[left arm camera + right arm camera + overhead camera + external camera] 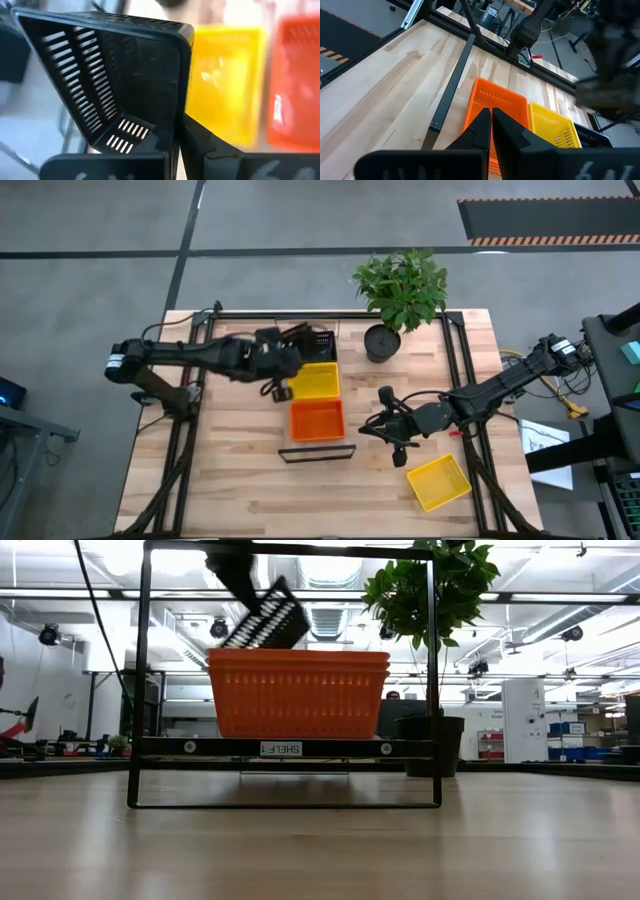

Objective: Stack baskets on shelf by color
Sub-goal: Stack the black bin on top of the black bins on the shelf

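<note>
My left hand needs to release the black basket, now hanging tilted over the shelf, at the shelf's far end (316, 345), just behind the yellow basket.
My left gripper (292, 358) is shut on a black mesh basket (312, 340), which hangs tilted over the shelf's far end (268, 620). On the light-wood shelf (290, 748) sit a yellow basket (316, 380) and, nearer, an orange-red basket (318, 420), both resting on their bottoms. A second yellow basket (438, 482) lies on the table at the near right. My right gripper (385, 425) hovers shut and empty to the right of the shelf. My left gripper pinches one side wall of the black basket at its rim (176, 120), with one finger (105, 162) inside the basket and the other (215, 150) outside. The fingers slant down from the table's left. The basket is lifted clear and tilted, its open side turned toward the gripper.
A potted plant (385, 330) stands at the far edge, right of the shelf. The shelf's thin black frame (140, 670) rises around the baskets. Bare tabletop (230, 480) lies at the near left.
</note>
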